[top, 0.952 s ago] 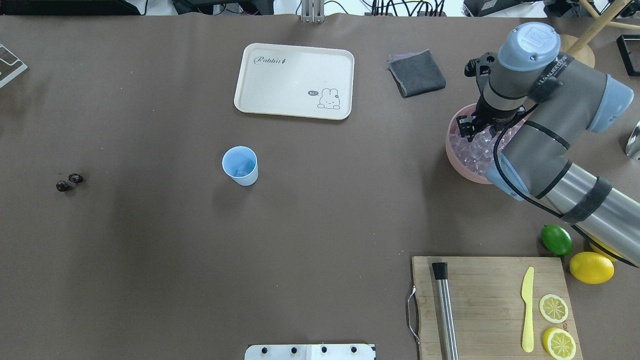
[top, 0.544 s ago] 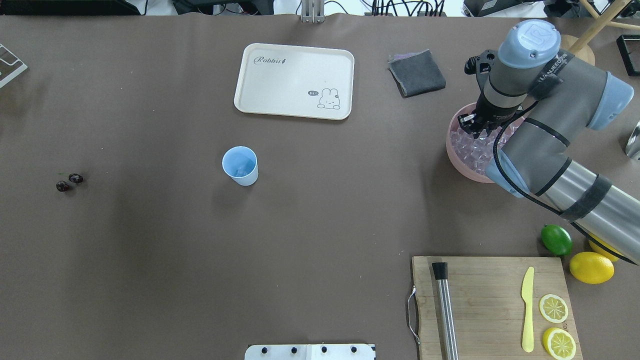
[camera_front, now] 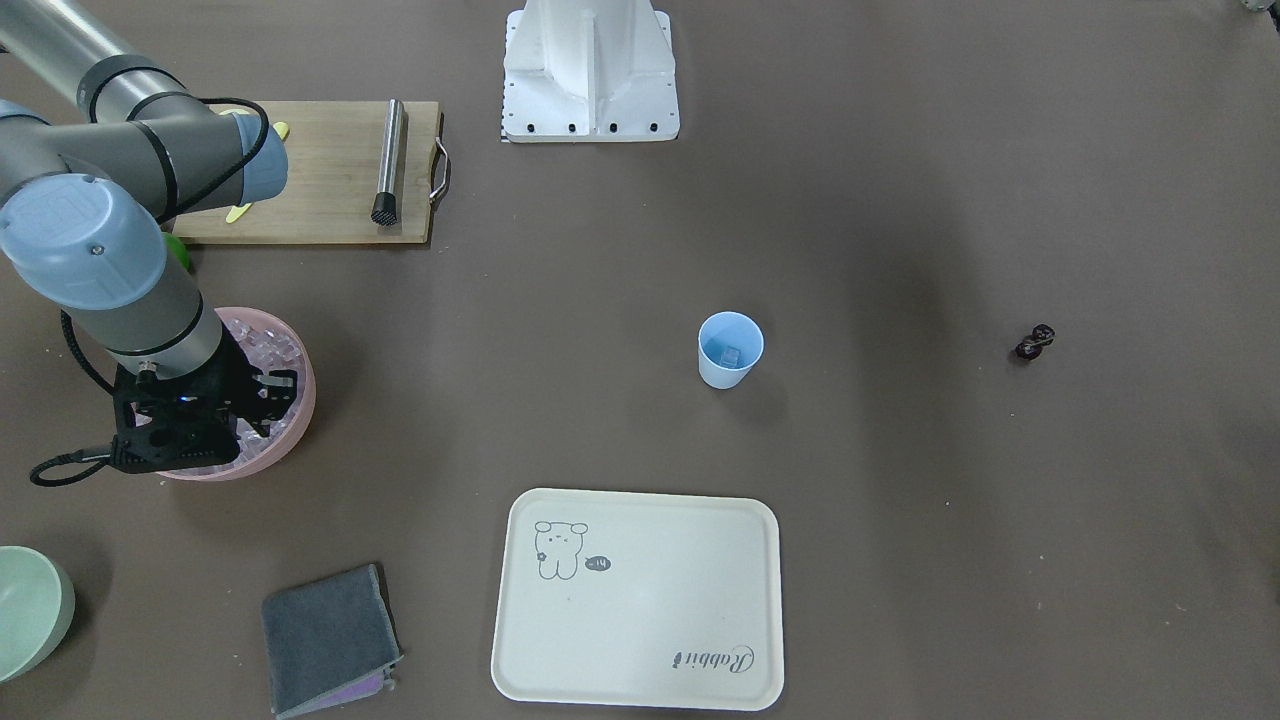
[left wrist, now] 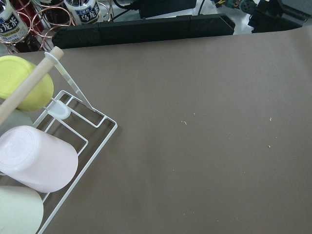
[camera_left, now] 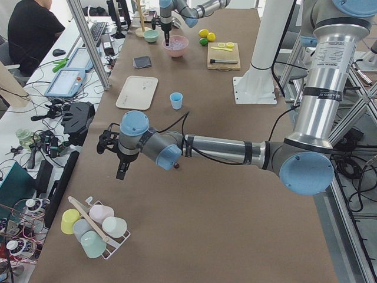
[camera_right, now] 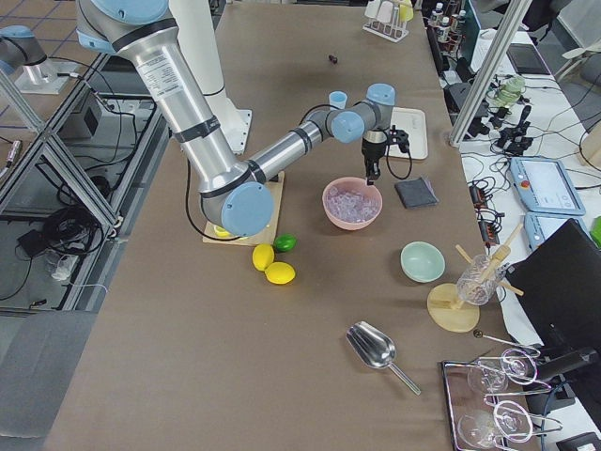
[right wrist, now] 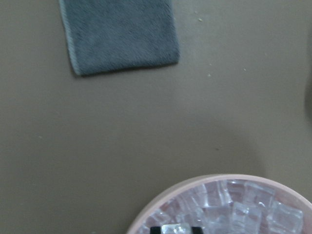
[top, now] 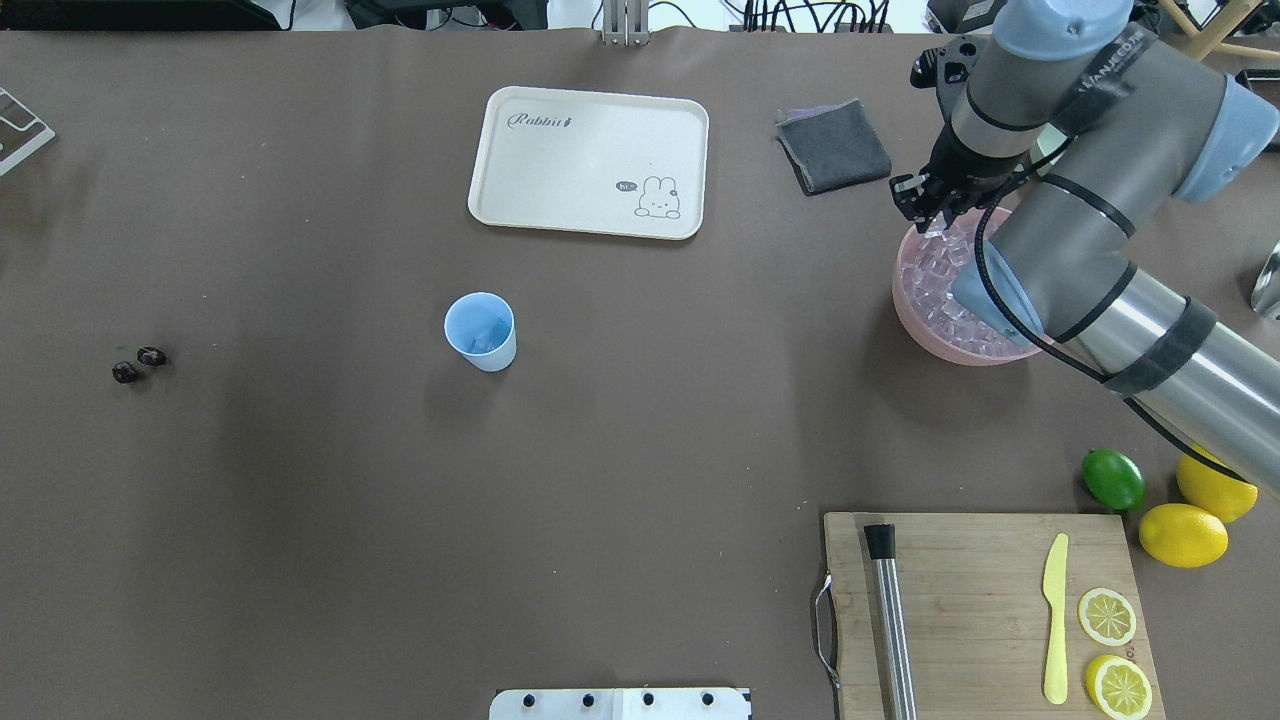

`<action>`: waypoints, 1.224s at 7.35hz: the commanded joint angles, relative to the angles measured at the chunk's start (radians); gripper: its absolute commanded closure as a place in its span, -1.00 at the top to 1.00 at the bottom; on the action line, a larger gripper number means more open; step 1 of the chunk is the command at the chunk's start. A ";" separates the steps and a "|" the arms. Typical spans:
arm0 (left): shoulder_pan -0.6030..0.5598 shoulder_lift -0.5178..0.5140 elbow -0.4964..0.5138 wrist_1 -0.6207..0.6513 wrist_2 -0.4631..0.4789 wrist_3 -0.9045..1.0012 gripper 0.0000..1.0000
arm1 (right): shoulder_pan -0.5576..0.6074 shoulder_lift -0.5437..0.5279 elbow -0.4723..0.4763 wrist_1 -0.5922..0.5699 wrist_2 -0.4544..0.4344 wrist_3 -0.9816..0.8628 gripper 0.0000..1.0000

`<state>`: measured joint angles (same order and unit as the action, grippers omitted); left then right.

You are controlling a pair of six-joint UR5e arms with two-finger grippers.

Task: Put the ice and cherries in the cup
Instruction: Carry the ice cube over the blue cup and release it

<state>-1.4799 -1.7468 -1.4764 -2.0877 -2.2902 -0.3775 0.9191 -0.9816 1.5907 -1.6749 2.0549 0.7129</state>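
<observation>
My right gripper is holding its ice cube. It will let go of it above the light-blue cup (camera_front: 729,353), so that it drops in with the clear cube at the bottom.
The light-blue cup (top: 480,332) stands upright mid-table, a clear cube resting at its bottom (camera_front: 732,353). Far off on the robot's left lie the dark cherries (top: 137,364). A pink bowl (top: 905,300) on the right holds the ice (top: 940,280). Over the bowl's far rim hangs my right gripper (top: 925,218). In the right wrist view the right gripper (right wrist: 175,229) is shut on one ice cube. My left gripper (camera_left: 121,171) shows only in the exterior left view, over bare table, so I cannot tell its state.
A cream tray (top: 590,160) and a grey cloth (top: 833,145) lie at the far side. A cutting board (top: 980,610) carries a muddler, a knife and lemon slices, with a lime (top: 1113,479) and lemons (top: 1183,535) beside it. A cup rack (left wrist: 73,141) sits below the left wrist.
My right gripper has lifted out of the ice in the pink bowl and shifted toward the bowl's far rim. The cup and cherries have not moved.
</observation>
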 commanded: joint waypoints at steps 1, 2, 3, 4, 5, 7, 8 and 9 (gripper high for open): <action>0.000 0.001 0.002 0.000 0.000 -0.001 0.96 | -0.107 0.260 -0.098 -0.101 -0.018 0.248 -0.56; 0.001 0.000 0.005 0.002 0.002 -0.001 0.96 | -0.187 0.376 -0.188 -0.095 -0.083 0.370 -0.56; 0.001 0.000 0.005 0.002 0.002 -0.003 0.96 | -0.239 0.535 -0.348 -0.091 -0.116 0.484 -0.56; 0.003 -0.002 0.013 0.002 0.003 -0.001 0.96 | -0.293 0.631 -0.438 -0.062 -0.131 0.547 -0.56; 0.004 -0.002 0.013 0.002 0.003 -0.003 0.96 | -0.355 0.644 -0.452 0.002 -0.187 0.621 -0.55; 0.004 -0.002 0.013 0.002 0.005 -0.001 0.96 | -0.402 0.659 -0.460 0.018 -0.240 0.646 -0.54; 0.004 -0.002 0.022 0.000 0.005 -0.001 0.96 | -0.414 0.658 -0.471 0.047 -0.255 0.646 -0.54; 0.004 -0.002 0.021 0.000 0.005 -0.001 0.96 | -0.422 0.662 -0.494 0.096 -0.274 0.649 -0.54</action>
<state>-1.4758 -1.7487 -1.4577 -2.0872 -2.2857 -0.3790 0.5116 -0.3241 1.1196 -1.6279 1.8047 1.3572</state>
